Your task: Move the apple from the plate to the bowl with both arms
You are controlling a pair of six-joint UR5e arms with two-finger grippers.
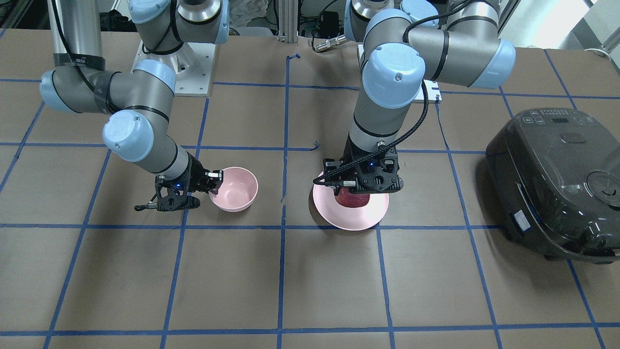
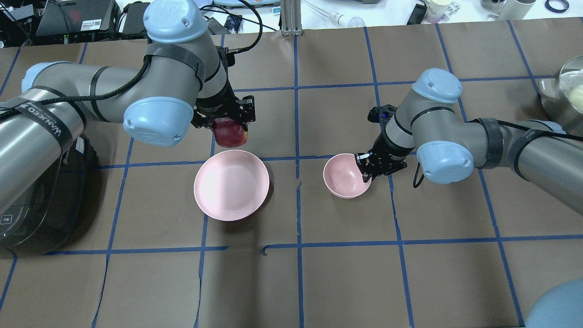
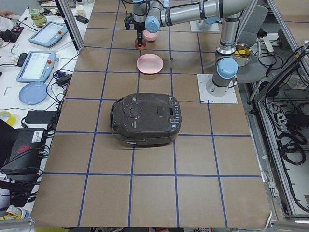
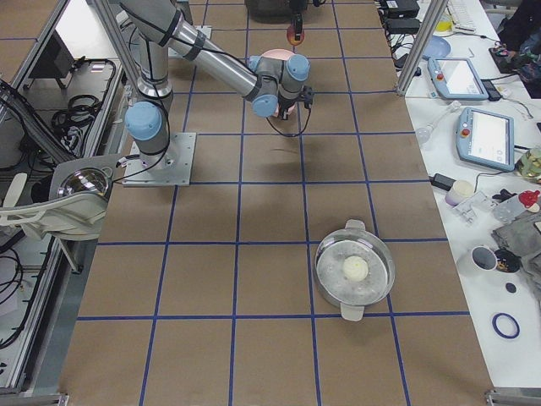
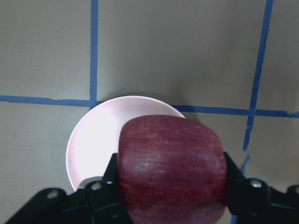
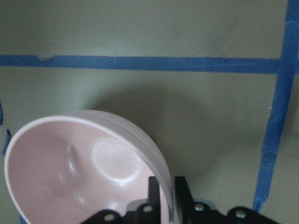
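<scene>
Next, my left gripper lets go of the dark red apple in the middle of the small pink bowl [image 1: 233,186].
My left gripper [image 2: 230,124] is shut on the dark red apple [image 2: 231,134] and holds it in the air above the flat pink plate [image 2: 231,184]. In the left wrist view the apple [image 5: 170,168] sits between the black fingers with the plate [image 5: 96,144] below it. In the front view the apple [image 1: 352,198] shows under the left gripper [image 1: 361,186], over the plate [image 1: 348,215]. My right gripper [image 2: 365,175] is shut on the rim of the small pink bowl [image 2: 344,176], which stands empty to the plate's right. The right wrist view shows the fingers [image 6: 153,189] pinching the bowl wall [image 6: 84,163].
A black rice cooker [image 1: 557,184] stands on the robot's left side of the table, beside the left arm. A metal pot [image 4: 355,271] with a pale ball in it stands far out on the robot's right. Blue tape lines grid the brown table.
</scene>
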